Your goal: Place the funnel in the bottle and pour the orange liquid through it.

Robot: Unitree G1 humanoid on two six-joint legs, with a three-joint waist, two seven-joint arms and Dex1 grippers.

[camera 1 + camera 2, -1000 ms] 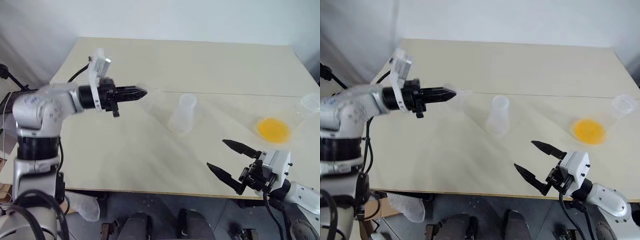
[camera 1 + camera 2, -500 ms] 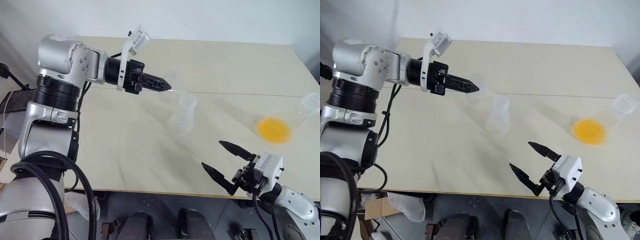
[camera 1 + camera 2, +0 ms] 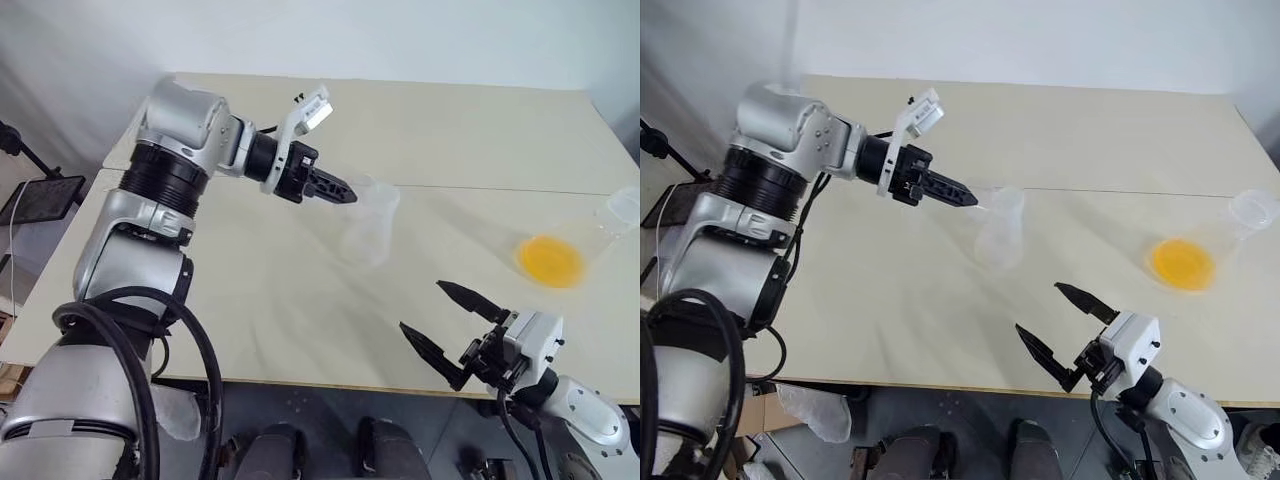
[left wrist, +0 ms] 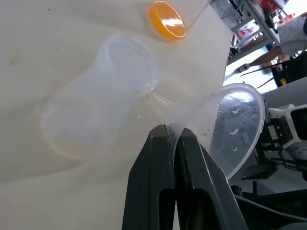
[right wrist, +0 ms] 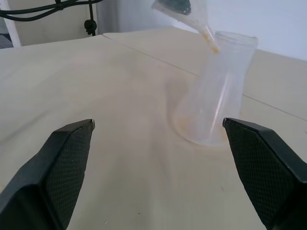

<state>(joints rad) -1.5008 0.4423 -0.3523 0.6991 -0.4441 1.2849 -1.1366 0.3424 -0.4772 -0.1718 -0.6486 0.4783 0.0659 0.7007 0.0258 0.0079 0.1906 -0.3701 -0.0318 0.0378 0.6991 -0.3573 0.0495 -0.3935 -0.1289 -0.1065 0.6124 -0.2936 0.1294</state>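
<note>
The funnel, now tilted at the bottle's mouth, will be let go by my left gripper, with its spout pointing down inside the opening of the clear bottle (image 3: 389, 193) (image 4: 128, 63).
My left gripper (image 3: 348, 195) is shut on the rim of the small clear funnel (image 4: 230, 129). It holds the funnel tilted, with the spout (image 5: 210, 39) right at the mouth of the clear bottle (image 3: 368, 225), beside its rim. The bottle stands upright mid-table. The orange liquid (image 3: 548, 260) pools in the wide base of a clear flask (image 3: 1245, 212) at the right. My right gripper (image 3: 422, 307) hangs open near the table's front edge, short of the bottle, with nothing between its fingers.
The pale table (image 3: 250, 300) has a seam running across it behind the bottle. Its front edge lies just under my right gripper. A black stand (image 3: 40, 195) sits off the table's left side. A person (image 4: 295, 33) is off the table's front right corner.
My left arm has swung right and forward with the funnel, bringing its spout from left of the bottle to the bottle's mouth. The right gripper has shifted slightly left, still open.
</note>
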